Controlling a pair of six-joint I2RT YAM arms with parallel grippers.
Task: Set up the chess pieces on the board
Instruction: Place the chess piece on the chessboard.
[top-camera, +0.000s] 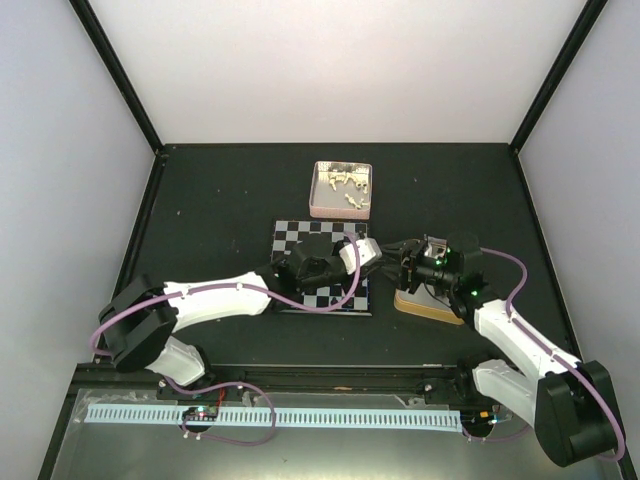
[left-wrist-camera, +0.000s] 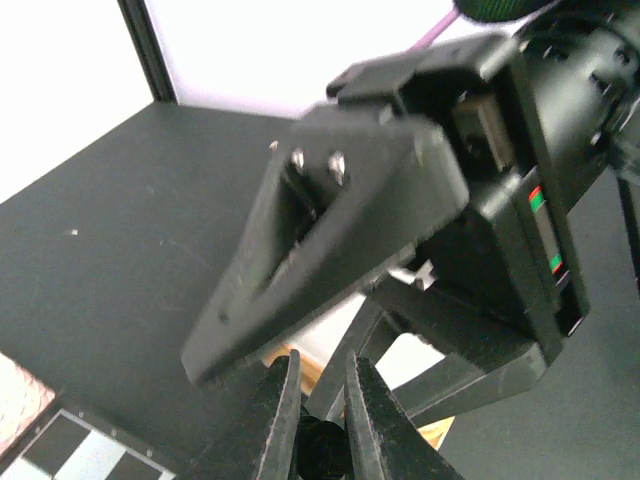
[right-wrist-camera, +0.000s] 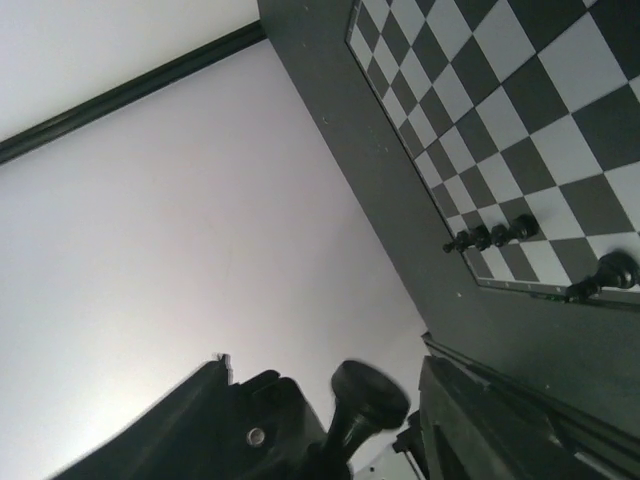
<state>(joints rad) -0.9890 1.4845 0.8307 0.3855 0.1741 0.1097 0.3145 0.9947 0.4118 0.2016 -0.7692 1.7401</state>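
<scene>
My left gripper should set the black chess piece down and release it on the white square midway (top-camera: 314, 302) along the near edge of the board.
A black chess piece (left-wrist-camera: 322, 452) is pinched between my left gripper's (left-wrist-camera: 320, 378) two fingers, which are shut on it just right of the board (top-camera: 300, 240). My right gripper (top-camera: 395, 258) meets the left gripper (top-camera: 373, 256) tip to tip there. In the right wrist view the same black piece (right-wrist-camera: 366, 398) shows base-up between the right gripper's (right-wrist-camera: 325, 368) fingers, which stand apart and open. Small black pieces (right-wrist-camera: 490, 236) stand in a row at one edge of the board (right-wrist-camera: 520, 120), with a taller black piece (right-wrist-camera: 612, 272) on its front edge, away from the corner.
A pink tin (top-camera: 314, 190) holding several cream-white pieces sits just beyond the board. A tan tin (top-camera: 422, 306) lies under the right arm's wrist. White enclosure walls and black frame posts surround the mat.
</scene>
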